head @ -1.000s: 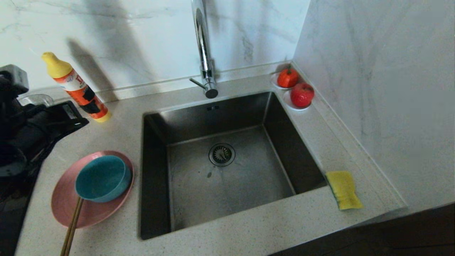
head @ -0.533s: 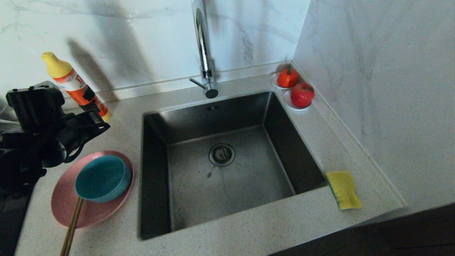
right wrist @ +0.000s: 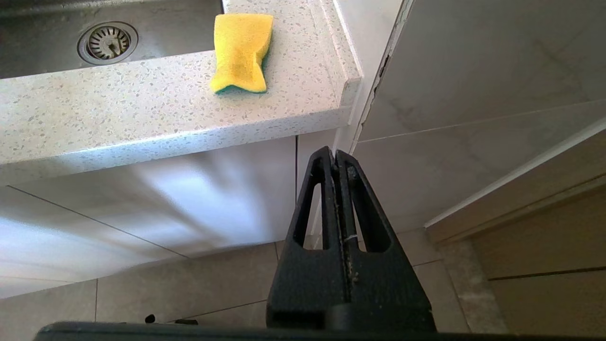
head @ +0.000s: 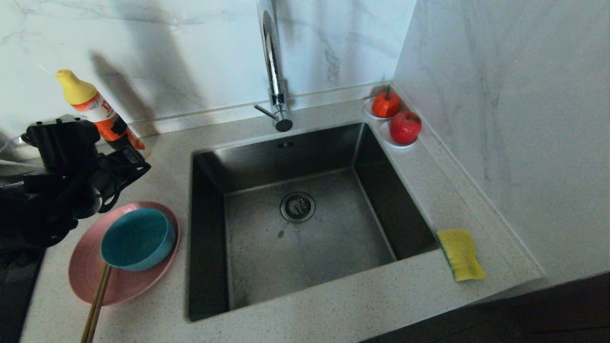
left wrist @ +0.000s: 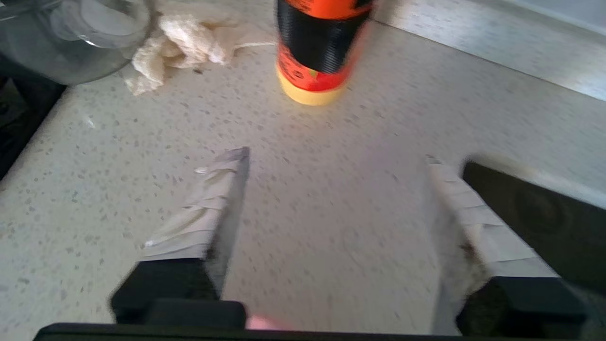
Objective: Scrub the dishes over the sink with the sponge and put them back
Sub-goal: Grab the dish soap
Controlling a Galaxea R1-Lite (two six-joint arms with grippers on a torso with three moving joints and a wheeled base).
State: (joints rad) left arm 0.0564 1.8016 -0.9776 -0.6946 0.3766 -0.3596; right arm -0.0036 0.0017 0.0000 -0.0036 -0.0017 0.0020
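The orange and black bottle behind the pink plate is next for my left gripper, which should close around the bottle's lower black band (head: 121,140) (left wrist: 321,42).
The pink plate (head: 86,278) lies on the counter left of the sink (head: 305,257). On it stands the teal bowl (head: 138,238), with the chopsticks (head: 97,305) sticking out from under the bowl toward the front edge. My left gripper (head: 136,164) (left wrist: 336,158) hovers over bare counter just behind the plate, open, with nothing between its taped fingers (left wrist: 208,208). The yellow sponge (head: 460,255) (right wrist: 241,49) rests on the counter at the sink's front right corner. My right gripper (right wrist: 334,154) hangs shut and empty below the counter edge, in front of the cabinet.
An orange and black bottle (head: 102,116) (left wrist: 317,52) stands just beyond the left gripper, near a clear glass bowl (left wrist: 61,38) and a crumpled cloth (left wrist: 180,42). The chrome tap (head: 274,71) rises behind the sink. Two saucers with red fruit (head: 395,119) sit at the back right.
The left arm has come in from the left edge over the counter to just behind the plate, and its gripper has opened. The dishes and sponge have not moved.
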